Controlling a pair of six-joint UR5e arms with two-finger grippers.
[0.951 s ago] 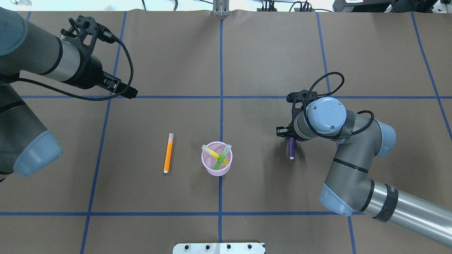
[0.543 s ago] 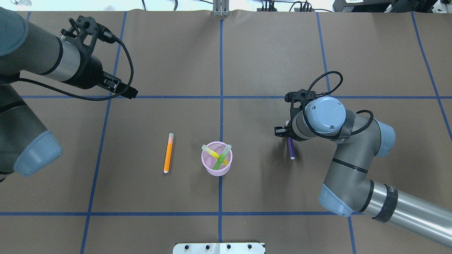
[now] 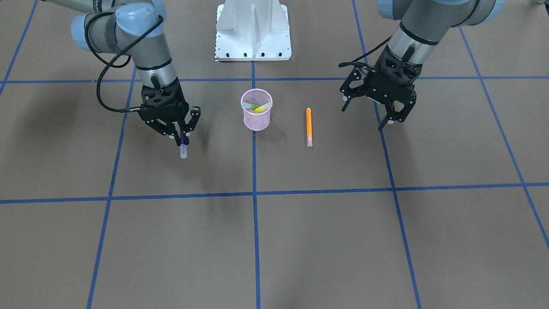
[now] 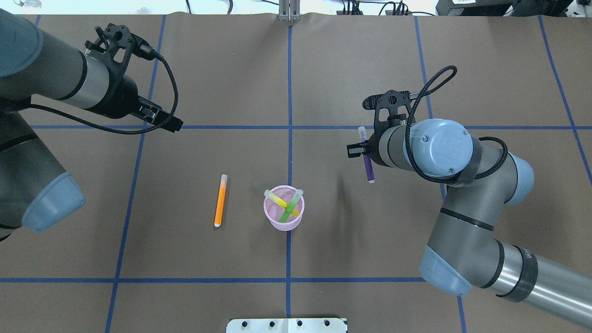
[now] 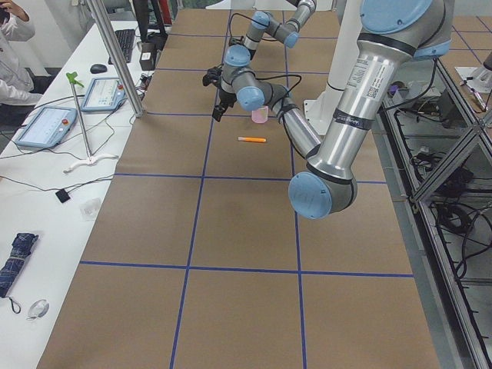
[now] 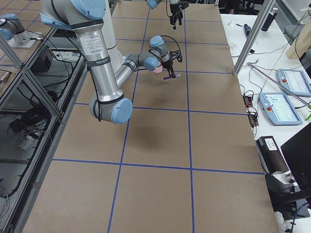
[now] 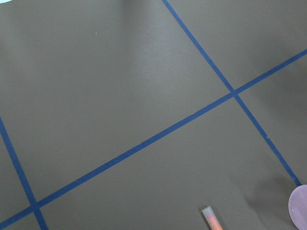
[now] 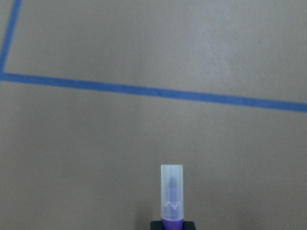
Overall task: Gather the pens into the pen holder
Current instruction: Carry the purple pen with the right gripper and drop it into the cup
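I need to use my right gripper to drop the purple pen, now held above the table, into the pink mesh pen holder [image 3: 255, 106], next to the crossed yellow and green pens.
My right gripper [image 4: 365, 155] is shut on the purple pen [image 4: 368, 169] and holds it above the table, right of the pen holder; the pen's whitish cap [image 3: 183, 151] sticks out past the fingers. The right wrist view shows that cap [image 8: 171, 191] over bare table. The pink mesh pen holder [image 4: 271, 217] stands at the centre line with the yellow pen [image 4: 276, 199] and the green pen [image 4: 291, 208] crossed inside. The orange pen [image 4: 220, 201] lies flat left of the holder. My left gripper [image 3: 364, 116] is open and empty, hovering beyond the orange pen [image 3: 309, 124].
The table is brown with blue tape grid lines. The white robot base [image 3: 253, 30] stands at the near edge behind the holder [image 3: 256, 122]. The left wrist view shows the orange pen's cap [image 7: 211, 215] and the holder's rim [image 7: 300, 208] at its lower edge.
My right gripper has risen with the purple pen and moved away from the robot and a little toward the centre. The left arm has barely shifted.
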